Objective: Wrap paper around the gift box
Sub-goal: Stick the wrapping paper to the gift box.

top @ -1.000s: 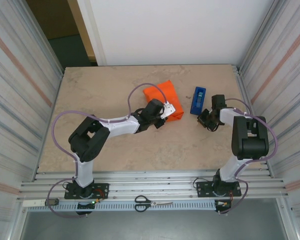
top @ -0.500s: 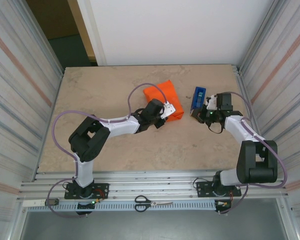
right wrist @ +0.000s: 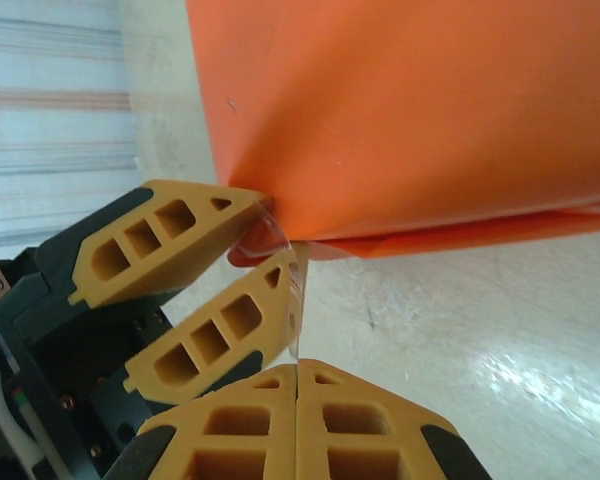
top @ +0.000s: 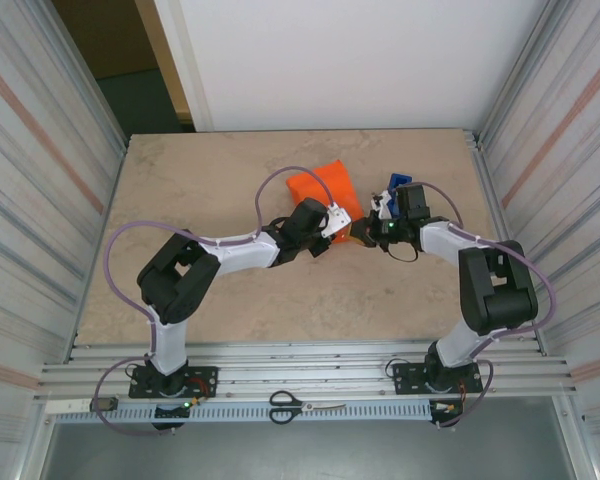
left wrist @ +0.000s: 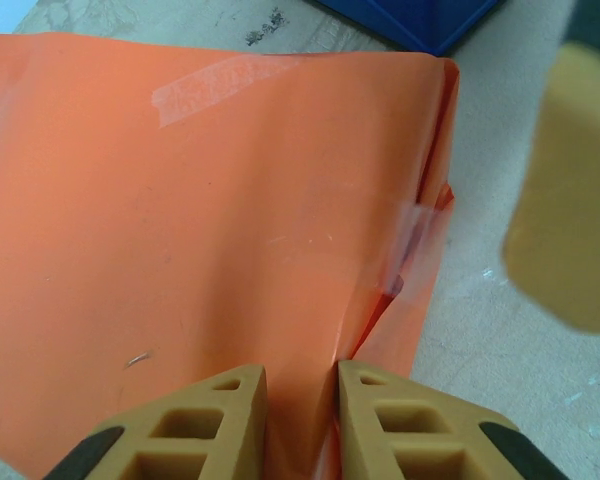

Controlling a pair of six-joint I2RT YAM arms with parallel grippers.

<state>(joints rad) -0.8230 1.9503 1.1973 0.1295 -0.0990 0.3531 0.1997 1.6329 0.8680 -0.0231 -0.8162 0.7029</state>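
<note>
I should use my right gripper to release the piece of thin clear tape on the orange paper's raised fold (top: 346, 236) (right wrist: 298, 238), beside the fingers of my left gripper.
The orange paper (top: 325, 190) lies folded round the gift box, which is hidden inside it. My left gripper (top: 332, 222) is shut on a raised fold of the paper (left wrist: 180, 230) at the parcel's near right corner. Two clear tape pieces (left wrist: 220, 82) are stuck on the wrapping. My right gripper (top: 363, 232) sits just right of the left one, shut on a thin clear tape strip (right wrist: 298, 300). The strip runs up from the right gripper (right wrist: 297, 370) past the left gripper's fingers (right wrist: 220, 330) towards the paper's corner (right wrist: 410, 110).
A blue tape dispenser (top: 395, 185) stands behind the right gripper, close to the parcel's right side. Scissors (top: 305, 405) lie on the front rail between the arm bases. Corrugated walls close in both sides of the table (top: 210, 180).
My right arm swung left from beside the blue dispenser to the parcel's near right corner, next to the left gripper. The left arm and parcel stayed put.
</note>
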